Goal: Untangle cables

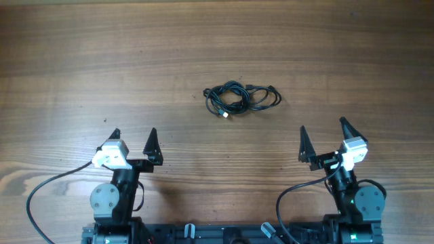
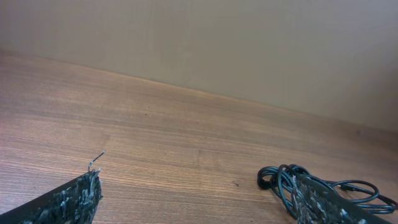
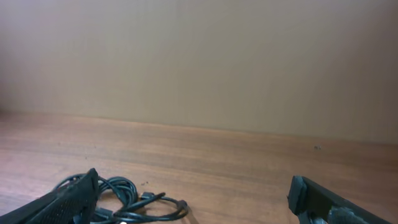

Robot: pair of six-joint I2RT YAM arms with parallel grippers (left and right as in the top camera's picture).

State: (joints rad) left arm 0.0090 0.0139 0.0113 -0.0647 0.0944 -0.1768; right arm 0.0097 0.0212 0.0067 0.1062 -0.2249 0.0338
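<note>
The outermost loop (image 1: 207,93) (image 2: 262,178) of the cables, at the end of the bundle closest to my left gripper, will be gripped by that gripper.
The cables (image 1: 240,99) lie as a small tangled bundle of thin black cords on the wooden table, past the middle, with a pale plug tip at the bundle's near side. My left gripper (image 1: 134,140) is open and empty, near and to the left of the bundle. My right gripper (image 1: 327,137) is open and empty, near and to the right of it. The cables show at the lower right of the left wrist view (image 2: 283,180), partly behind my right finger. They show at the lower left of the right wrist view (image 3: 134,199), partly behind my left finger.
The wooden table (image 1: 102,61) spreads wide around the bundle. A plain pale wall (image 3: 199,56) rises behind the table's far edge. Thick black arm wires (image 1: 47,186) loop near both arm bases at the front edge.
</note>
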